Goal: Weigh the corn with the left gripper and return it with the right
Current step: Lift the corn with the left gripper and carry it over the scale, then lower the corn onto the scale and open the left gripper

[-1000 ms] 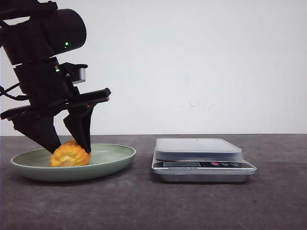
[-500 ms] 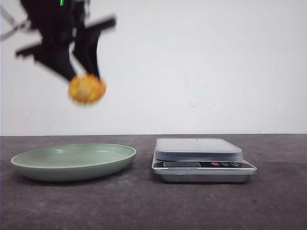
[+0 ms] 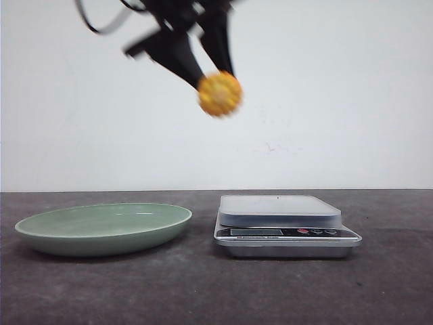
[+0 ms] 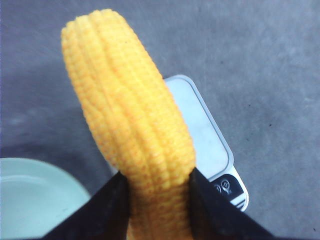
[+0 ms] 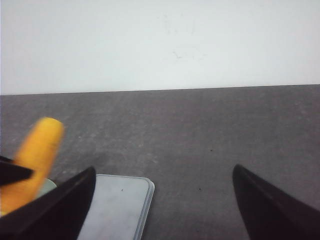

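Observation:
My left gripper is to let go of the orange-yellow corn on the middle of the scale's platform (image 3: 274,198) (image 4: 178,133), behind the display and buttons.
My left gripper (image 3: 218,76) is shut on the orange-yellow corn (image 3: 220,93) and holds it high in the air, above the gap between the green plate (image 3: 40,233) and the scale (image 3: 279,206). In the left wrist view the corn (image 4: 131,125) stands between the two black fingers (image 4: 210,210), with the scale (image 4: 200,135) below it. My right gripper (image 5: 162,202) is open and empty, out of the front view; its wrist view shows the scale's platform (image 5: 120,207) and the corn (image 5: 35,155) at the edge.
The scale's display and buttons (image 3: 287,232) face the front. Dark grey tabletop (image 3: 379,284) lies to the right of the scale. A white wall stands behind the table.
My left gripper has lifted the corn off the green plate, then carried it up and to the right toward the scale. The plate now holds nothing.

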`<state>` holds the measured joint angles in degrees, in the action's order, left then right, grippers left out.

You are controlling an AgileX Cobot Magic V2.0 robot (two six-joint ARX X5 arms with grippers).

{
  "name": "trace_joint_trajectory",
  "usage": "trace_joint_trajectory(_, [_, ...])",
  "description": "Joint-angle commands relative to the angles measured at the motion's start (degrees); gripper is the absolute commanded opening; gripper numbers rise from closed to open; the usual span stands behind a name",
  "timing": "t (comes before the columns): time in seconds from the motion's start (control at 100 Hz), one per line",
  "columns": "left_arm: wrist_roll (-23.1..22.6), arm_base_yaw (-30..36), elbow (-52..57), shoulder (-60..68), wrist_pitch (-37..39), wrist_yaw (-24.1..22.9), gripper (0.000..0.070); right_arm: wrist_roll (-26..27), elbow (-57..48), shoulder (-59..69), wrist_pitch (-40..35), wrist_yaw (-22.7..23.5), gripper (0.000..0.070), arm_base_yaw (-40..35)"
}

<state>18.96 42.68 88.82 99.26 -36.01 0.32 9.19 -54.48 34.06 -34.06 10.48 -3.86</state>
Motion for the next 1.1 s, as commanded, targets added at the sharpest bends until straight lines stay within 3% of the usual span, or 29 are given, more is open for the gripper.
trace_joint_trajectory(0.0, [1.64, 1.27, 3.65, 3.89, -0.11, 0.07, 0.0010, -0.22, -0.63, 0.26, 0.39, 0.02, 0.0553, -0.20])
trace_joint_trajectory(0.19, [2.21, 3.58, 9.22, 11.98, -0.57, 0.04, 0.0010, -0.22, -0.63, 0.26, -0.07, 0.02, 0.0553, -0.20])
trace_joint_trajectory(0.66, [2.32, 4.22, 9.49, 18.75, -1.75, 0.02, 0.0013, -0.46, -0.63, 0.26, -0.79, -0.02, 0.0553, -0.20])
trace_joint_trajectory(0.71, [2.43, 4.22, 9.49, 18.75, -1.51, 0.02, 0.0084, -0.46, -0.63, 0.26, -0.81, 0.00, 0.0553, -0.20])
trace_joint_trajectory(0.8, [2.56, 4.22, 9.49, 18.75, -1.55, 0.04, 0.0405, -0.46, -0.63, 0.26, -0.81, 0.00, 0.0553, -0.20])
trace_joint_trajectory(0.85, [2.47, 4.22, 9.49, 18.75, -1.64, 0.04, 0.0525, -0.46, -0.63, 0.26, -0.81, -0.02, 0.0553, -0.20])
trace_joint_trajectory(0.9, [2.29, 4.24, 9.49, 18.75, -1.57, 0.04, 0.0554, -0.46, -0.63, 0.26, -0.81, 0.00, 0.0553, -0.20])
trace_joint_trajectory(1.09, [0.77, 4.33, 11.08, 17.05, -2.03, 0.04, 0.0553, -0.66, -0.63, 0.28, -1.11, -0.02, 0.0553, -0.20])
